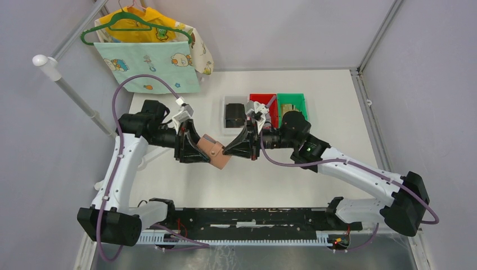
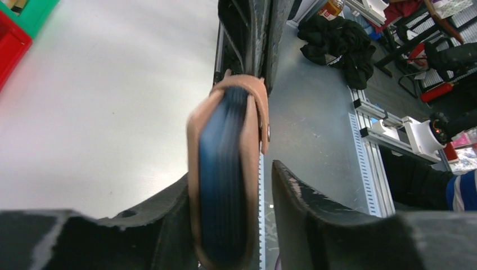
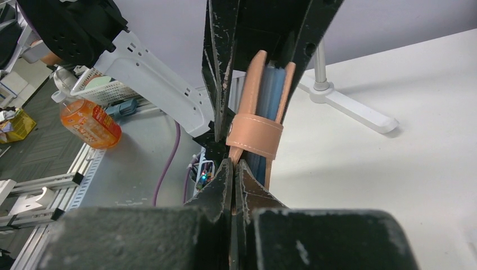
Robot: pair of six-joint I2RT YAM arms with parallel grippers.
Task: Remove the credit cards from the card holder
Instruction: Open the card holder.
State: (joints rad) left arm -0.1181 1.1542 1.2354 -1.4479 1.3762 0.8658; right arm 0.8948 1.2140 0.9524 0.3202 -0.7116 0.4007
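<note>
My right gripper is pinching the card holder edge-on below the strap. It should open, swing round to the card holder's broad side and take the strap at its snap [image 1: 213, 152].
The card holder [image 1: 215, 151], a pinkish-tan folded wallet, hangs above the table between both grippers. My left gripper [image 1: 203, 151] brackets it. In the left wrist view the holder [image 2: 225, 169] rests against the left finger, with a gap to the right finger [image 2: 292, 191], so the jaws are open. My right gripper [image 3: 233, 164] is shut on the edge of one tan cover, beside the closure strap. The strap [image 3: 256, 135] wraps the holder's edge. Blue-grey sleeve edges [image 3: 273, 90] show between the covers. No credit card can be told apart from them.
A black blocky item [image 1: 234, 115] sits in a pale tray behind the grippers. Beside it are a red bin [image 1: 260, 101] and a green bin [image 1: 292, 104]. Clothes on a green hanger [image 1: 146, 50] hang rear left on a white stand [image 1: 73, 93].
</note>
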